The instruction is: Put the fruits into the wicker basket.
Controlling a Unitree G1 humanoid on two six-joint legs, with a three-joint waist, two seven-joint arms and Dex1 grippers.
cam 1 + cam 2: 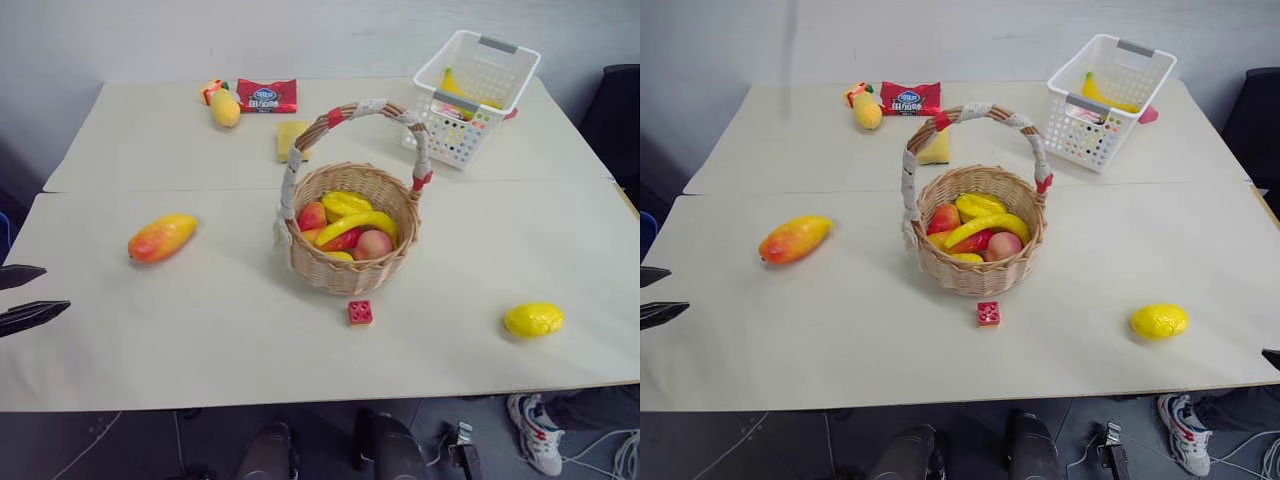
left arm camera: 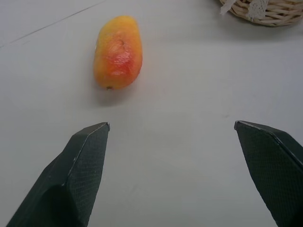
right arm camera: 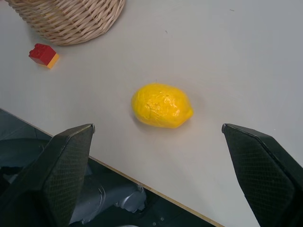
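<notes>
I will close my left gripper around the middle of the orange-yellow mango (image 1: 162,238) (image 2: 118,53), since this fruit is still lying outside the wicker basket.
The wicker basket (image 1: 345,272) stands mid-table, its taped handle arching over several toy fruits inside. An orange-yellow mango (image 1: 162,237) lies on the table to its left. My left gripper (image 1: 25,295) hovers open at the left table edge, short of the mango (image 2: 118,52), with nothing between its fingers. A yellow lemon (image 1: 533,319) lies front right near the table's front edge. My right gripper (image 3: 157,126) is open just before the lemon (image 3: 162,105), not touching it.
A small red brick (image 1: 360,312) sits just in front of the basket. At the back stand a white plastic basket (image 1: 478,128), a yellow sponge (image 1: 291,138), a red packet (image 1: 266,95) and a small yellow toy fruit (image 1: 225,107).
</notes>
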